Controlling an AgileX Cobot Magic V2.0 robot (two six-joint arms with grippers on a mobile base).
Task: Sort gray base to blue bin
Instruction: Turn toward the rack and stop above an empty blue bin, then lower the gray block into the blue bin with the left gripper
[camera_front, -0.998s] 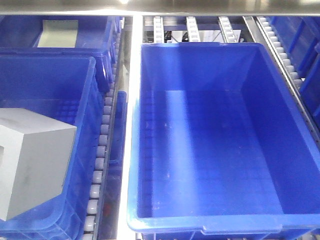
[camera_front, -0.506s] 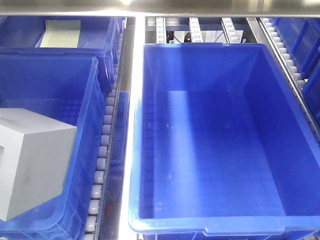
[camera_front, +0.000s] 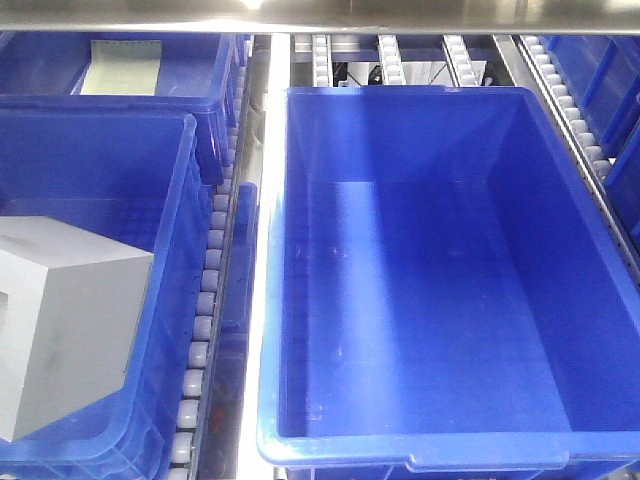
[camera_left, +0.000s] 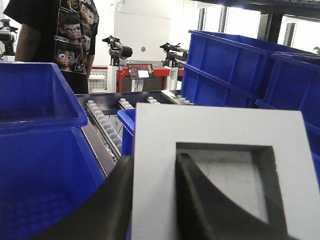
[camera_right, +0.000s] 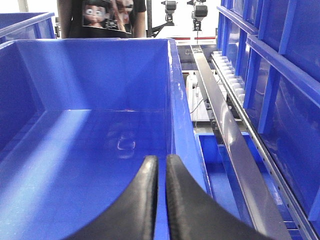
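Next, my left gripper lets go of the gray base on the large blue bin's bottom, close to its near side (camera_front: 458, 384), where it is to rest.
The gray base (camera_front: 62, 320) is a light gray block at the left edge of the front view, held up above a smaller blue tote (camera_front: 150, 130). In the left wrist view the gray base (camera_left: 220, 135) fills the foreground, recess facing the camera. My left gripper (camera_left: 155, 159) is shut on its left wall, with one finger inside the recess and one outside. The large blue bin (camera_front: 420, 95) sits centre-right, and nothing shows inside it. My right gripper (camera_right: 161, 159) hangs shut over the blue bin (camera_right: 100, 70), near its right wall, holding nothing. Neither gripper shows in the front view.
A roller track (camera_front: 205, 300) and a bright metal rail (camera_front: 262, 200) separate the two totes. Another tote at back left holds a pale flat sheet (camera_front: 120, 68). Stacked blue totes (camera_left: 235, 65) rise beside the right arm. A person in a black shirt (camera_right: 107, 17) stands beyond the bins.
The front view shifted slightly a second ago, moving the blue bin a few pixels right. The gray base keeps its place at the left edge.
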